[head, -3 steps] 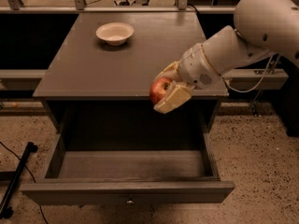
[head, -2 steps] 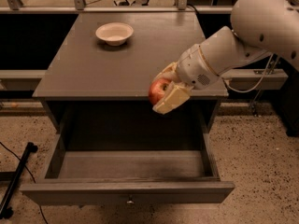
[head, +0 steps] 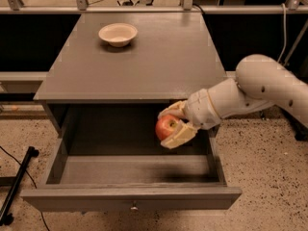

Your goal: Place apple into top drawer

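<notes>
Next, I set the red apple on the open top drawer's bottom [head: 171, 158], toward the side nearest my arm.
The red apple [head: 165, 127] with a yellowish patch is held between the cream fingers of my gripper [head: 172, 125]. The gripper is shut on the apple and hangs inside the open top drawer [head: 130, 198], above its floor at the right side, just below the tabletop's front edge. The drawer is pulled fully out toward the camera; its grey front panel carries a small metal knob [head: 134, 207]. My white arm [head: 255, 91] reaches in from the right.
A cream-white bowl [head: 118, 34] sits at the back left of the grey table top [head: 139, 61]. A black stand leg [head: 17, 191] lies on the speckled floor at the left. A rail and cables run behind the table.
The arm has dropped down. The gripper carried the apple from above the table's front edge down into the open drawer.
</notes>
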Controlling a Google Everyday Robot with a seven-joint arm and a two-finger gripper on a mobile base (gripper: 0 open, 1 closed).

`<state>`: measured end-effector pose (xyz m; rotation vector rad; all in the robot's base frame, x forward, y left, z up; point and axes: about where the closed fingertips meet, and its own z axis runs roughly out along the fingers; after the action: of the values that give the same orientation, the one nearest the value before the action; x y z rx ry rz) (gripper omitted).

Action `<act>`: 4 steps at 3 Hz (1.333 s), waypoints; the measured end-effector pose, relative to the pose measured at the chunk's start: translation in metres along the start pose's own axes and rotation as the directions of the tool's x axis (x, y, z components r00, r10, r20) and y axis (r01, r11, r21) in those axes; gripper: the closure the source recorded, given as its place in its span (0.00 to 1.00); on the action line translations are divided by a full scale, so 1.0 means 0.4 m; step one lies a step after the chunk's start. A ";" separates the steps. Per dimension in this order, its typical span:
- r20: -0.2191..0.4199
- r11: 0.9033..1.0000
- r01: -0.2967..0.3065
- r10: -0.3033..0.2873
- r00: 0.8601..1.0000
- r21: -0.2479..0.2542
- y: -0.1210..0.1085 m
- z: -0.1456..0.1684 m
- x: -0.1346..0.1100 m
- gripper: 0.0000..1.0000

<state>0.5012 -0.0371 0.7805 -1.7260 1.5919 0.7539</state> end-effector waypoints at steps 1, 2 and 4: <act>0.088 0.995 0.088 -0.085 0.992 -0.040 0.035 0.045 0.067 1.00; 0.088 0.995 0.088 -0.085 0.992 -0.040 0.035 0.045 0.067 1.00; 0.154 1.000 0.005 -0.009 0.988 0.030 0.062 0.108 0.157 1.00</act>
<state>0.4832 -0.0424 0.7025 -1.6106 1.4844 0.8356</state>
